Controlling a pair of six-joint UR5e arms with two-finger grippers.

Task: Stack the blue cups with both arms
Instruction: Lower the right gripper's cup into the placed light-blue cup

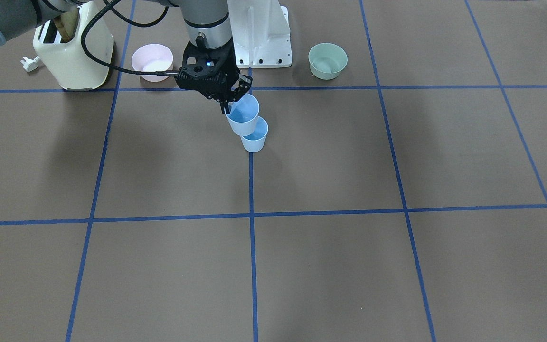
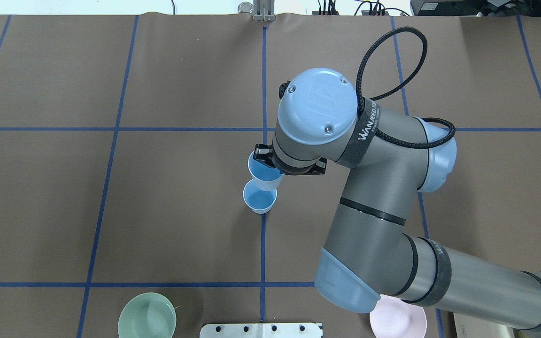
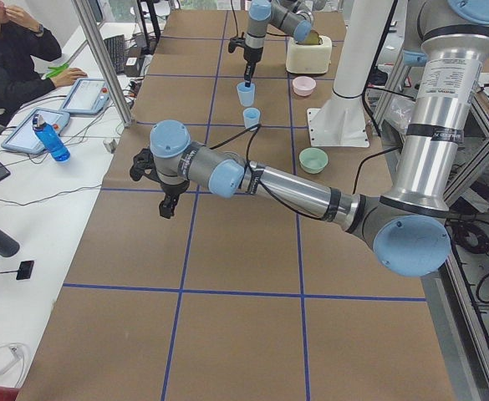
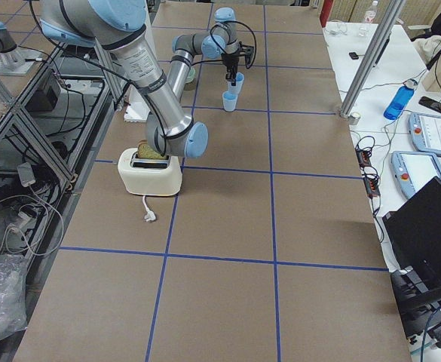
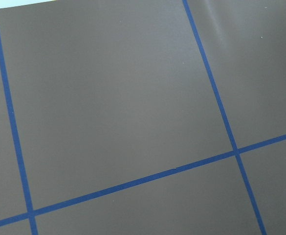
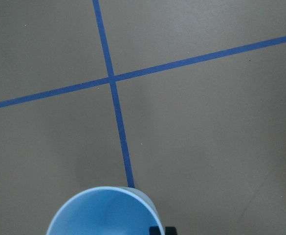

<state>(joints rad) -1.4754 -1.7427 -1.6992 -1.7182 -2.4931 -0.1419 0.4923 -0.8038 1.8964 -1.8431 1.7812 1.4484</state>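
Next, my right gripper lets go of the held blue cup inside the second blue cup (image 1: 253, 129), which is standing on the centre blue line.
My right gripper (image 1: 230, 107) is shut on the rim of one blue cup (image 1: 243, 117) and holds it upright in the air. Its bottom hangs just over the rim of the second blue cup (image 1: 255, 136), which stands on the centre blue line. In the overhead view the right wrist hides the fingers; the held cup (image 2: 263, 172) shows just beyond the standing cup (image 2: 259, 197). The right wrist view shows the held cup's rim (image 6: 103, 211) at the bottom. My left gripper (image 3: 167, 207) hangs over bare table far off towards the operators' side; it is open.
A cream toaster (image 1: 74, 52), a pink bowl (image 1: 152, 61) and a green bowl (image 1: 327, 61) stand along the robot's edge beside the white base mount (image 1: 261, 38). An operator (image 3: 10, 58) sits at a side desk. The left wrist view shows only taped table.
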